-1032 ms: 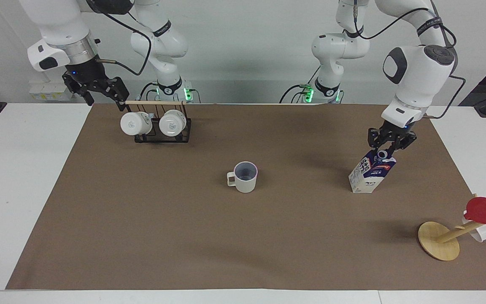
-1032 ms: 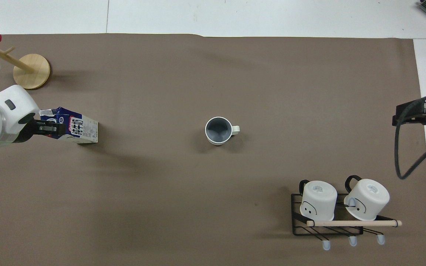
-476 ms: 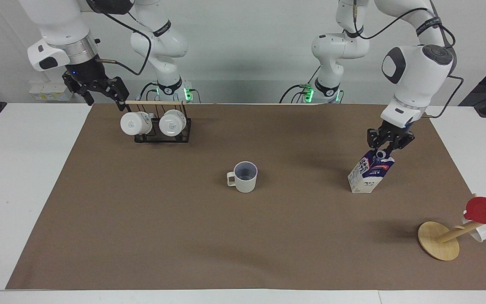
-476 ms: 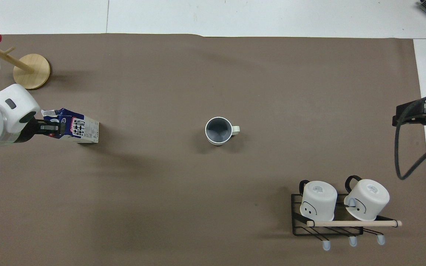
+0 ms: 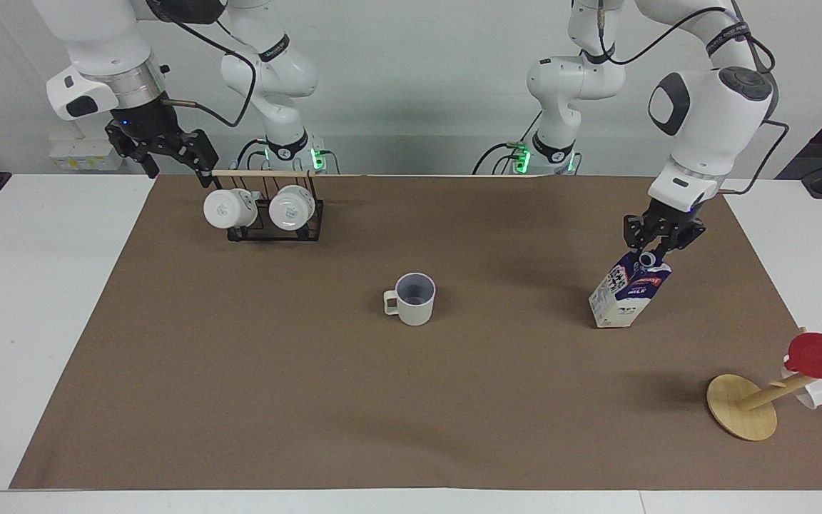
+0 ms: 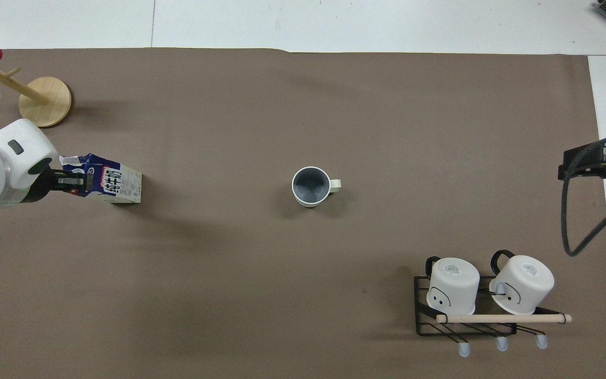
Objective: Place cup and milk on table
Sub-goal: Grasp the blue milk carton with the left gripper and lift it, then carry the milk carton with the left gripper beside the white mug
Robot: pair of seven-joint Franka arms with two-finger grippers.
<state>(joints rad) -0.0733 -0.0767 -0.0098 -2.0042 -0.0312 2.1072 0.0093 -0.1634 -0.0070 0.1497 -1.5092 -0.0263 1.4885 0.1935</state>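
My left gripper needs to set the milk down on the brown sheet (image 6: 220, 192) near the side of the cup opposite its handle.
The cup (image 5: 414, 300), off-white with a grey-blue inside, stands upright in the middle of the brown sheet (image 5: 311, 400); it also shows in the overhead view (image 6: 311, 186). The milk (image 5: 625, 298) is toward the left arm's end of the table (image 5: 26, 285). It stands about upright on the sheet, and shows in the overhead view too (image 6: 113, 185). My left gripper (image 5: 657, 246) is shut on the milk's gable top. My right gripper (image 5: 172, 160) waits, open and empty, beside the end of the mug rack.
A black wire rack (image 5: 268, 227) with two white mugs and a wooden rod stands near the robots at the right arm's end. An upright wooden mug stand (image 5: 743, 408) carries a red cup (image 5: 818, 355) at the left arm's end, farther from the robots than the milk.
My left gripper has risen slightly with the milk's top, and the carton has turned a little. The cup and the right arm have not moved.
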